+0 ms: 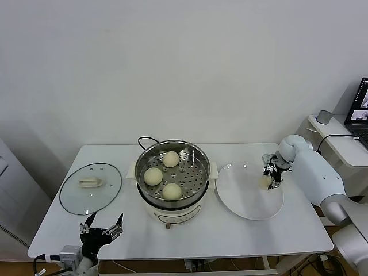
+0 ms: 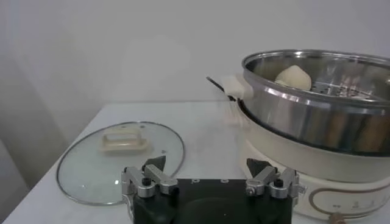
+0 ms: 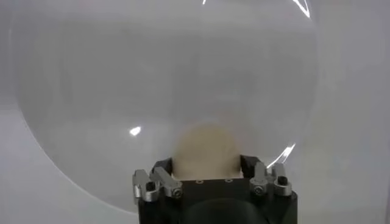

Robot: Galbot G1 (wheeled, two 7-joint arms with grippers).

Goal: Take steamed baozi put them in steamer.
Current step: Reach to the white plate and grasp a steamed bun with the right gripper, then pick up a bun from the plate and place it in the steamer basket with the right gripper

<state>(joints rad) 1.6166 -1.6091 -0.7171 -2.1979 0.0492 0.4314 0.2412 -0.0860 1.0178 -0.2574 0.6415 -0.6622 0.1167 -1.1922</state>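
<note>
The steamer tray has an empty side [image 1: 193,172] nearest the white plate. Next, my right gripper lets go of the baozi there.
Three steamed baozi [image 1: 171,159] [image 1: 153,176] [image 1: 172,191] lie on the perforated tray of the steamer [image 1: 202,167] at the table's middle. A fourth baozi [image 3: 205,149] rests on the white plate [image 1: 247,201] to the right of the steamer. My right gripper [image 3: 205,163] reaches down over it, its two fingers closed on either side of the bun and now gripping it; in the head view that gripper [image 1: 270,175] hides most of the bun. My left gripper [image 1: 102,228] hangs open and empty at the table's front left edge, beside the steamer [image 2: 317,115].
The round glass lid [image 1: 91,187] lies flat at the table's left, just beyond the left gripper [image 2: 206,164]. The steamer's black cord runs behind the pot. A side table with a laptop [image 1: 359,109] stands at the far right.
</note>
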